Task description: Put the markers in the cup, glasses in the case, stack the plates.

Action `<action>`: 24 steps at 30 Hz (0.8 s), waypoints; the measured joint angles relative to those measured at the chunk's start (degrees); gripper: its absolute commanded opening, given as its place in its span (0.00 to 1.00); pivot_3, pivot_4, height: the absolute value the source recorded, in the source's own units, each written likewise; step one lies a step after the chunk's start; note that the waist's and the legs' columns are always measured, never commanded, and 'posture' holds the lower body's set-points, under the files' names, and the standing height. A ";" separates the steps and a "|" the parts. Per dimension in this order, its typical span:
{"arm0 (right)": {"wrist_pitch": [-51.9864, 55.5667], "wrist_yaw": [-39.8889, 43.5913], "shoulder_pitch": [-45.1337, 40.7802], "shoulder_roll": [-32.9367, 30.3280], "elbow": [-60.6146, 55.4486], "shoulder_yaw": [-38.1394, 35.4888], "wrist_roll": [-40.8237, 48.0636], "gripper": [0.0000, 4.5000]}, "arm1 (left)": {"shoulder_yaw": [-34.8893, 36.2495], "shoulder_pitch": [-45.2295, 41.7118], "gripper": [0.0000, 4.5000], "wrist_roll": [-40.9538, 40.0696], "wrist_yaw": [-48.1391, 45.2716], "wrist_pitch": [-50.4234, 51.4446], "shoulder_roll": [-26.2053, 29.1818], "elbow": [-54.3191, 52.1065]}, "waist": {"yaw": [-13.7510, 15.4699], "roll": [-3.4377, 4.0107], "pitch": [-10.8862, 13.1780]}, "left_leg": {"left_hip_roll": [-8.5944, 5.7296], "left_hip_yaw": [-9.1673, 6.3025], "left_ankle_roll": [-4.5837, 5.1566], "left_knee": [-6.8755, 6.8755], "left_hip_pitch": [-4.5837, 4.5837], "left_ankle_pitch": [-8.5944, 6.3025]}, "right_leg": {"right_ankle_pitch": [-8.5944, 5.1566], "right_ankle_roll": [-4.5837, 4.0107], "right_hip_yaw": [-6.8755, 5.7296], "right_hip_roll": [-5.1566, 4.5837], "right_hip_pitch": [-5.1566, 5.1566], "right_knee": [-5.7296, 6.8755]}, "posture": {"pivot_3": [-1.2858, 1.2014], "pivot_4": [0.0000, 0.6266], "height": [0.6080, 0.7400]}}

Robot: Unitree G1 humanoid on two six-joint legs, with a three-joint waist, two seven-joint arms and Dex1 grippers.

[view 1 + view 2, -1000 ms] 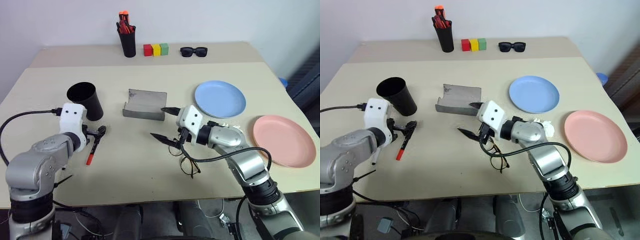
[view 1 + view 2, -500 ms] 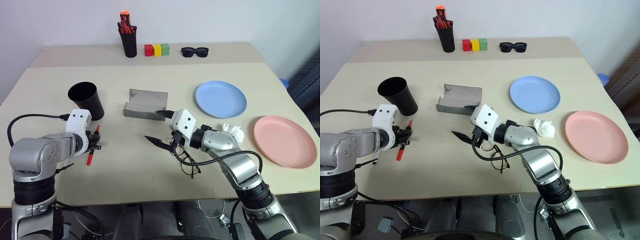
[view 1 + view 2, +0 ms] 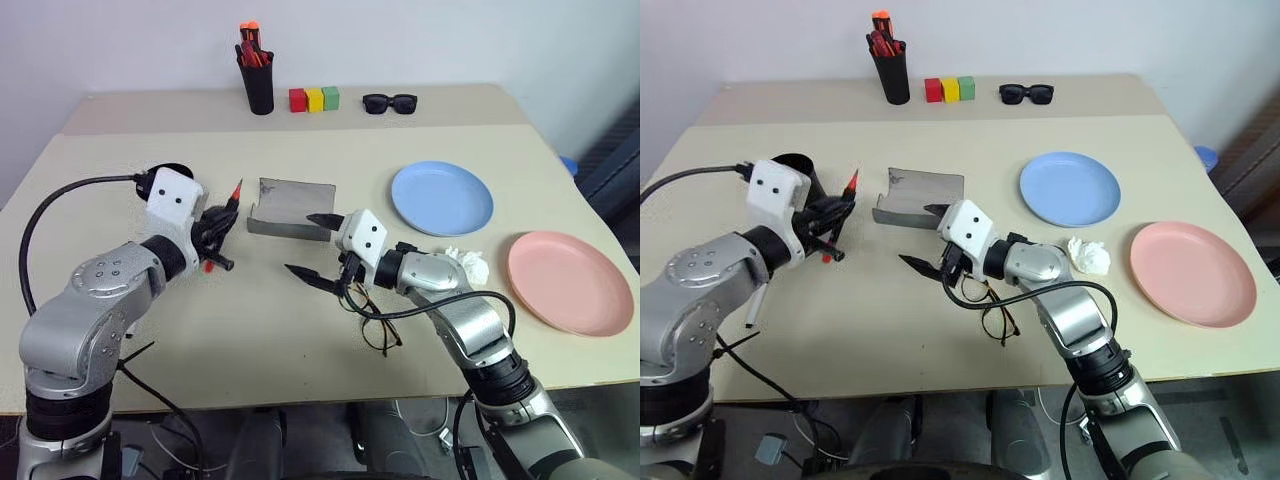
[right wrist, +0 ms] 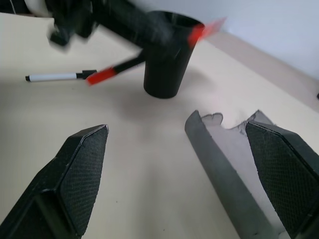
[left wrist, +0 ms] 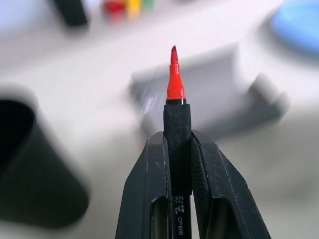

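Observation:
My left gripper needs to release the red marker with its tip up, inside the opening of the black cup [image 3: 177, 182] [image 5: 11, 130] nearest the grey case. The red marker is still held in the air.
My left gripper [image 3: 218, 235] is shut on the red marker [image 3: 236, 190] and holds it in the air, red tip pointing up and toward the case. The left wrist view shows the marker [image 5: 177, 124] clamped between both fingers. The black cup [image 3: 796, 161] stands just behind that hand, mostly hidden by it. My right gripper [image 3: 300, 243] is open and empty, level above the table just in front of the open grey case [image 3: 290, 205]. The wire-framed glasses [image 3: 375, 325] lie under my right forearm. The blue plate [image 3: 442, 197] and pink plate [image 3: 570, 280] lie apart on the right.
A crumpled white tissue [image 3: 468, 262] lies between the plates. Along the back stand a pen pot [image 3: 256, 85], coloured blocks [image 3: 313, 98] and black sunglasses [image 3: 387, 102]. A white pen [image 4: 55, 76] lies on the table near my left arm.
My left gripper shut on the red marker and lifted it off the table, up and to the right beside the cup, tip now raised. The right gripper stayed open, almost still.

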 measured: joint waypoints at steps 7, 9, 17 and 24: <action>-0.06 -0.50 -0.20 1.89 1.13 -0.65 0.01 1.00 | 5.18 -14.02 0.01 12.21 12.38 -20.73 -4.13 15.98 | -0.19 -0.03 -0.01 | 0.00 0.00 0.01 -0.05 0.03 0.00 | 0.12 0.25 0.00 0.04 0.00 0.00 | 0.52 0.24 1.00; -0.07 -0.59 -0.21 2.27 1.21 -0.82 0.00 1.00 | 4.58 -14.22 0.01 14.73 13.37 -24.57 -4.47 19.56 | -0.13 -0.03 -0.01 | 0.00 -0.01 0.01 -0.06 0.01 0.00 | 0.11 0.28 0.00 0.03 -0.01 0.00 | 0.52 0.24 1.00; -0.06 -1.02 -0.11 3.29 1.27 -0.75 -0.13 1.00 | 1.43 -13.56 0.01 19.72 13.80 -33.08 -5.98 25.90 | -0.12 -0.04 -0.01 | 0.00 -0.01 0.01 0.00 0.00 0.00 | 0.12 0.29 -0.01 0.03 0.00 0.04 | 0.52 0.24 1.00; -0.03 -1.53 0.74 3.24 1.09 -0.76 -0.14 1.00 | -0.10 -6.49 0.01 23.06 13.33 -38.11 -6.95 27.79 | -0.12 -0.03 -0.01 | 0.00 -0.02 0.01 0.01 0.02 0.00 | 0.13 0.29 -0.01 0.03 -0.01 0.08 | 0.52 0.24 1.00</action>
